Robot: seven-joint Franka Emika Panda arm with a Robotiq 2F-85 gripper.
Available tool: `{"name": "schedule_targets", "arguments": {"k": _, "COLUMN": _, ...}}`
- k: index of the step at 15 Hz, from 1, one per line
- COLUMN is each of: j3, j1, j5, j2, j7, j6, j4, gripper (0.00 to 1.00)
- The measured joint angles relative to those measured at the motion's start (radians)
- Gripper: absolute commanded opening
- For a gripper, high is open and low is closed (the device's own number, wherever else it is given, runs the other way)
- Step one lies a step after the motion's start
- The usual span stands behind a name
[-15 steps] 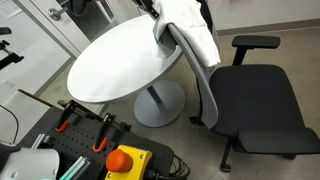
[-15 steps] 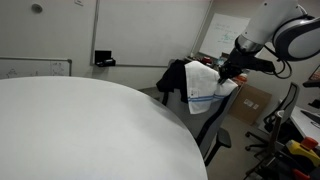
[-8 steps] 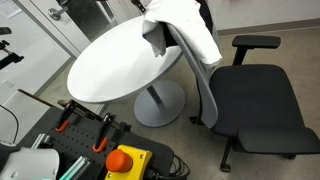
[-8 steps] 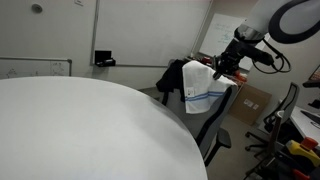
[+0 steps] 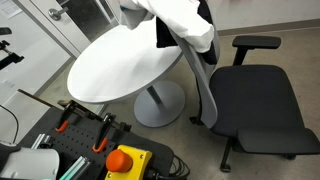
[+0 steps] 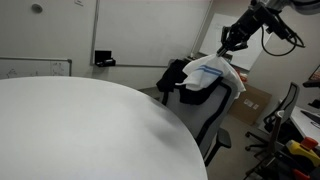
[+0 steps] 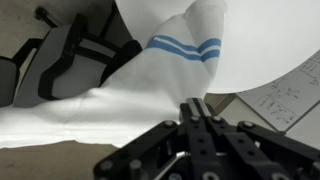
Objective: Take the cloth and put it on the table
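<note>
I need to let go of the cloth just off the middle of the round white table point(image 5: 116, 69), toward the tool cart.
The white cloth point(image 5: 186, 17) with light-blue stripes point(image 7: 186, 46) hangs from my gripper point(image 6: 229, 41), partly lifted, with its lower end still draped on the back of the black office chair point(image 6: 206, 112). In the wrist view my gripper point(image 7: 195, 104) has its fingers shut together on the cloth's fabric. The round white table point(image 5: 118, 60) on its grey pedestal stands right beside the chair, and its top fills the foreground in an exterior view point(image 6: 80, 130). The gripper itself is above the frame's top edge in the exterior view that looks down on the table.
A black garment point(image 6: 175, 76) hangs on the chair back beside the cloth. The chair's seat point(image 5: 252, 103) and armrest point(image 5: 255, 43) stand beside the table. A cart with tools and a red-and-yellow stop button point(image 5: 126, 160) is in front. A cardboard box point(image 6: 252, 98) sits behind the chair.
My gripper has risen and shifted away from the chair back, pulling the cloth's upper part up with it. The cloth now stretches up instead of lying flat on the chair back.
</note>
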Motion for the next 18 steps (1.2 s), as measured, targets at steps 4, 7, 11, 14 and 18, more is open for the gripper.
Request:
{"name": "schedule_targets", "arguments": {"k": 4, "j3": -0.054, "j1": 0.038, "j5": 0.001, "j2": -0.153, "j7": -0.063, "j6": -0.206, "j4": 0.051, "gripper": 0.00}}
{"name": "schedule_targets", "arguments": {"k": 7, "j3": -0.059, "j1": 0.074, "j5": 0.001, "j2": -0.266, "j7": -0.100, "j6": -0.336, "j4": 0.091, "gripper": 0.00}}
{"name": "schedule_targets", "arguments": {"k": 11, "j3": -0.045, "j1": 0.150, "j5": 0.007, "j2": -0.372, "j7": -0.126, "j6": -0.456, "j4": 0.129, "gripper": 0.00}}
{"name": "schedule_targets", "arguments": {"k": 14, "j3": -0.011, "j1": 0.208, "j5": 0.023, "j2": -0.400, "j7": -0.129, "j6": -0.490, "j4": 0.137, "gripper": 0.00}}
{"name": "schedule_targets", "arguments": {"k": 18, "j3": 0.030, "j1": 0.285, "j5": 0.063, "j2": -0.379, "j7": -0.171, "j6": -0.475, "j4": 0.125, "gripper": 0.00}}
